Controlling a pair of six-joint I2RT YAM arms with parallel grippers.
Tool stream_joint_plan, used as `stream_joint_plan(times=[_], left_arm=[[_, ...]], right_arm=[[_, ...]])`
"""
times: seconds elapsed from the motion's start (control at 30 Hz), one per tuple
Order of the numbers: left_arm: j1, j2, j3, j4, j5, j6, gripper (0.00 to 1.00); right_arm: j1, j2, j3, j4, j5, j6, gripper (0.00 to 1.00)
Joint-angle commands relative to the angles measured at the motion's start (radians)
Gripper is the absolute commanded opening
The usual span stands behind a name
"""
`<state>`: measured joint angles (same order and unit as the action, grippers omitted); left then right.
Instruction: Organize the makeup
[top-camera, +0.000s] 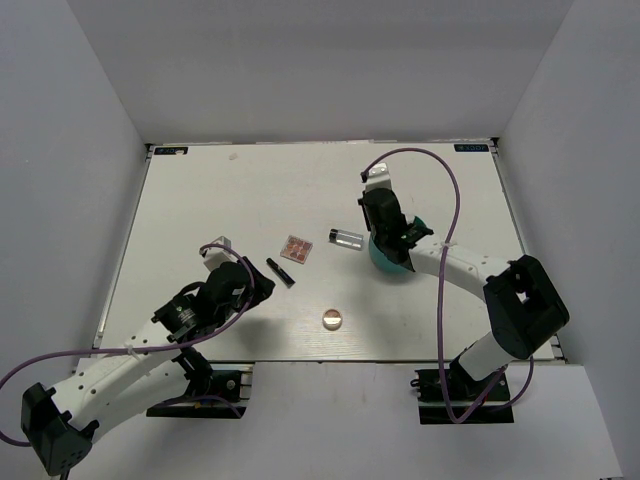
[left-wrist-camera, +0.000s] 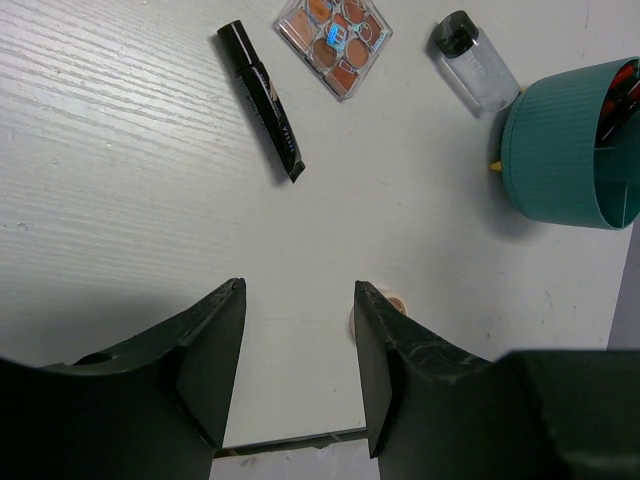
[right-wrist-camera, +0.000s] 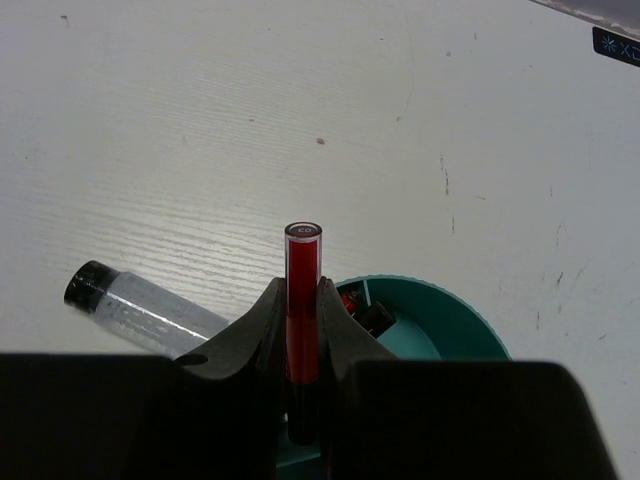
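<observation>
Next, my right gripper releases the red tube inside the teal round container (top-camera: 381, 237) (right-wrist-camera: 306, 378), so that it goes beside the red and black items that are there.
My right gripper (right-wrist-camera: 302, 300) is shut on a red tube (right-wrist-camera: 302, 300) and holds it over the rim of the teal round container (right-wrist-camera: 440, 320), which has red and black items inside. In the top view the right gripper (top-camera: 385, 222) hangs over that container (top-camera: 388, 262). A clear bottle with a black cap (top-camera: 346, 237) lies left of it. The square pinkish palette (top-camera: 296, 247), a black tube (top-camera: 280, 272) and a round pinkish compact (top-camera: 332, 319) lie mid-table. My left gripper (left-wrist-camera: 298, 300) is open and empty above bare table; the compact (left-wrist-camera: 396, 303) peeks out behind its right finger.
The left wrist view shows the black tube (left-wrist-camera: 262, 100), palette (left-wrist-camera: 335, 40), bottle (left-wrist-camera: 476, 62) and teal container (left-wrist-camera: 570, 150) ahead of the left gripper. The table's near edge runs just below the left fingers. White walls enclose the table.
</observation>
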<state>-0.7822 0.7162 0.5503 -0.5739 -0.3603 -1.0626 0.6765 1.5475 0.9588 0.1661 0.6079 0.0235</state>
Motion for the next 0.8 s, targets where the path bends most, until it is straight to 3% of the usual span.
stream_joint_plan(times=[0.0,0.77], left_arm=[[-0.002,-0.017,-0.006,-0.009,-0.022,0.004,0.58],[-0.002,-0.012,-0.01,-0.001,-0.022,0.004,0.58]], right_arm=[[0.001,-0.04,-0.006,0.026,0.039,0.018,0.0],[0.0,-0.043,-0.006,-0.013,-0.013,0.062,0.0]])
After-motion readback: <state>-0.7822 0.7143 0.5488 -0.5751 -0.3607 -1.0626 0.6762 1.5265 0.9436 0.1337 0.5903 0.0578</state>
